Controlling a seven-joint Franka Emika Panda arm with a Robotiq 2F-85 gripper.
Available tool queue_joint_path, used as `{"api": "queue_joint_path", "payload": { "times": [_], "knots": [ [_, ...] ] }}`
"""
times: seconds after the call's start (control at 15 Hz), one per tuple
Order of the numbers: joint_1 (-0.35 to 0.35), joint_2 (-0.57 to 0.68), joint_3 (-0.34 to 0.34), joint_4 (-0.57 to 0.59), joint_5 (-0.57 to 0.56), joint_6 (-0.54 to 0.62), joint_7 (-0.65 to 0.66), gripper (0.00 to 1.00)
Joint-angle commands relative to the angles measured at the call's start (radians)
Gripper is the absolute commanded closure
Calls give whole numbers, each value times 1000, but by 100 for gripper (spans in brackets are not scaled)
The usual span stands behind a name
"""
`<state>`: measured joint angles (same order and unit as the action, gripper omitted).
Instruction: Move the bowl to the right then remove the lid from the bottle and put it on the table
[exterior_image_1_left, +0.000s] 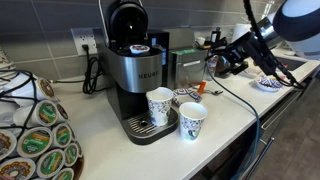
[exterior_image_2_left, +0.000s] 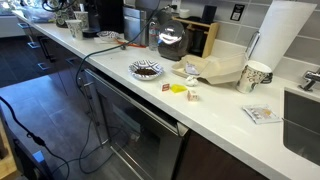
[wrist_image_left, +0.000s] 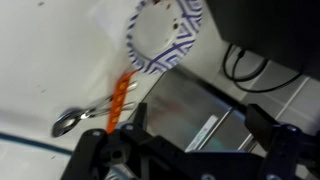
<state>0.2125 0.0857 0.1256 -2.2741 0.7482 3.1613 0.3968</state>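
Note:
The white bowl beside the coffee machine is next, and my gripper needs to go to it and close on the bowl's rim (exterior_image_1_left: 198, 94) (wrist_image_left: 138, 62) near the orange-handled spoon.
My gripper (wrist_image_left: 200, 125) is open and empty, its two dark fingers spread over a shiny grey surface I cannot identify. In an exterior view it hangs (exterior_image_1_left: 224, 55) above the table (exterior_image_1_left: 235, 110), to the right of the coffee machine. A white bowl with a blue patterned rim (wrist_image_left: 165, 30) lies just beyond the fingers, and it also shows in both exterior views (exterior_image_1_left: 187, 95) (exterior_image_2_left: 108, 37). A clear bottle or jar (exterior_image_2_left: 172, 40) stands on the table. A small orange thing (exterior_image_2_left: 166, 87) lies on the table; it is too small to tell whether it is the lid.
A spoon with an orange strip across its handle (wrist_image_left: 100, 108) lies beside the bowl. A second patterned bowl with dark contents (exterior_image_2_left: 146, 69) sits near the front edge. A coffee machine (exterior_image_1_left: 140, 75), three paper cups (exterior_image_1_left: 160, 105), a pod carousel (exterior_image_1_left: 35, 135), a paper towel roll (exterior_image_2_left: 280, 30) and a sink (exterior_image_2_left: 305, 120) line the table.

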Motion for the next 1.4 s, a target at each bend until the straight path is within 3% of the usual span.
{"api": "queue_joint_path", "payload": {
  "times": [0.0, 0.2, 0.4, 0.53, 0.67, 0.8, 1.07, 1.13, 1.2, 1.33],
  "knots": [
    [-106, 141, 206, 250, 250, 12, -260, 0],
    [-321, 190, 433, 382, 332, -79, -471, 0],
    [-540, 231, 629, 440, 411, -219, -681, 0],
    [-669, 253, 723, 435, 487, -341, -823, 0],
    [-778, 264, 774, 390, 584, -485, -967, 0],
    [-858, 260, 771, 303, 684, -660, -1100, 0],
    [-977, 278, 710, 125, 593, -982, -1130, 0],
    [-848, 217, 518, 79, 600, -1077, -1113, 0],
    [-837, 217, 470, 39, 556, -1096, -1098, 0],
    [-698, 185, 302, -2, 531, -1049, -1089, 0]
  ]
}}
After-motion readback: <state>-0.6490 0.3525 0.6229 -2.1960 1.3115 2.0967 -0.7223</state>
